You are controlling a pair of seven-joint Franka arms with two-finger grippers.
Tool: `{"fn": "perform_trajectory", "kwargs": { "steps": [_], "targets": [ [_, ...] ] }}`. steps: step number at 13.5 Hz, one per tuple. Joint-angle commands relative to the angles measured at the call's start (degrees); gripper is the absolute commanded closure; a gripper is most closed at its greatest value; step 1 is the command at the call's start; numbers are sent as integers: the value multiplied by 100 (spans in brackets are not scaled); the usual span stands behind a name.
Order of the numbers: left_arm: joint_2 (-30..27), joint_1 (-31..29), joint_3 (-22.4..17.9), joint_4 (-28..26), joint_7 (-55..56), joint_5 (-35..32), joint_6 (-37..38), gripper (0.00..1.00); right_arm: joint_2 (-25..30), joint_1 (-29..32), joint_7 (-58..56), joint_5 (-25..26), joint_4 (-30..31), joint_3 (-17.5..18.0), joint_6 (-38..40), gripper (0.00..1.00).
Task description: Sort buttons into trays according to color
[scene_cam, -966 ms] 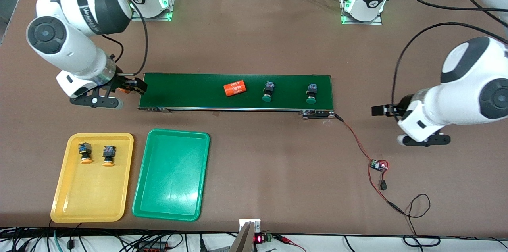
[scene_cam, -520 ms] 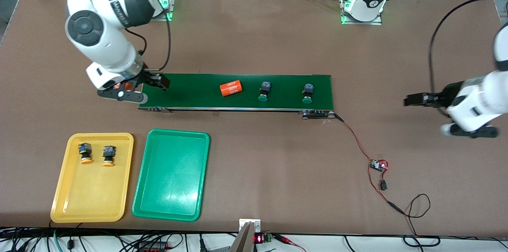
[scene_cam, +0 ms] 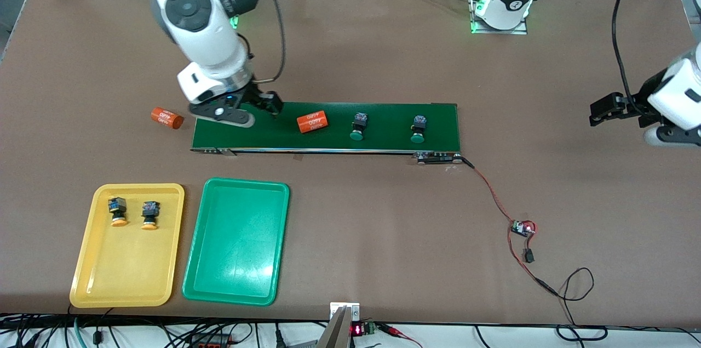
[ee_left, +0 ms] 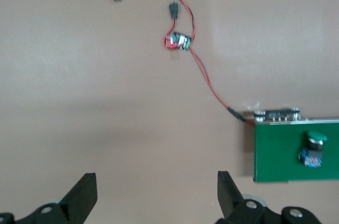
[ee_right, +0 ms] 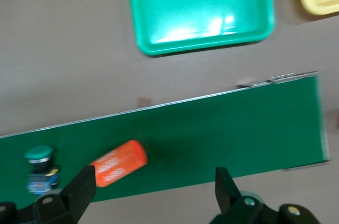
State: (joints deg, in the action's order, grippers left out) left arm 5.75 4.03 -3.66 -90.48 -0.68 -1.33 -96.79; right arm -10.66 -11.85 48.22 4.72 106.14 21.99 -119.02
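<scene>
My right gripper needs to close next on the black body (scene_cam: 359,122) (ee_right: 43,171) of the green button that is nearest to the orange cylinder on the belt.
Two green buttons (scene_cam: 357,127) (scene_cam: 418,130) stand on the dark-green conveyor belt (scene_cam: 383,142). Two orange-yellow buttons (scene_cam: 117,211) (scene_cam: 149,214) stand in the yellow tray (scene_cam: 126,266). The green tray (scene_cam: 236,249) beside it holds nothing. My right gripper (scene_cam: 266,104) is open and empty over the belt's end toward the right arm; its wrist view (ee_right: 153,181) shows one green button (ee_right: 39,166) and the green tray (ee_right: 201,7). My left gripper (scene_cam: 602,112) is open and empty over bare table at the left arm's end (ee_left: 154,187), with a green button (ee_left: 313,147) in its view.
An orange cylinder with white print (scene_cam: 311,121) lies on the belt, close to the right gripper (ee_right: 119,163). A second cylinder (scene_cam: 166,118) lies on the table off the belt's end. A small circuit board (scene_cam: 523,227) with red wires lies nearer the front camera.
My right gripper has moved away from an orange cylinder beside the belt's end and along over the belt. My left arm has drawn back toward its end of the table. The belt's items have drifted toward the right arm's end.
</scene>
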Motion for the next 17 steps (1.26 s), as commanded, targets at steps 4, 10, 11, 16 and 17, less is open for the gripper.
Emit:
{"fn": "perform_trajectory", "kwargs": {
  "steps": [4, 10, 11, 16, 17],
  "targets": [
    [-558, -385, 331, -621, -116, 124, -263, 0, -515, -581, 442, 353, -31, -37, -577, 0],
    [-461, -377, 392, -400, -126, 124, -59, 0, -964, -985, 854, 574, -66, -37, -859, 0],
    [-461, -377, 392, -400, -117, 124, -42, 0, -1078, -1012, 986, 574, -154, -37, -851, 0],
    [-452, -324, 392, -374, -99, 124, 2, 0, -1588, -1294, 1777, 556, -602, -46, -807, 0],
    [-444, -324, 392, -313, -108, 124, 20, 0, -1606, -1303, 1804, 556, -603, -54, -807, 0]
  ]
}}
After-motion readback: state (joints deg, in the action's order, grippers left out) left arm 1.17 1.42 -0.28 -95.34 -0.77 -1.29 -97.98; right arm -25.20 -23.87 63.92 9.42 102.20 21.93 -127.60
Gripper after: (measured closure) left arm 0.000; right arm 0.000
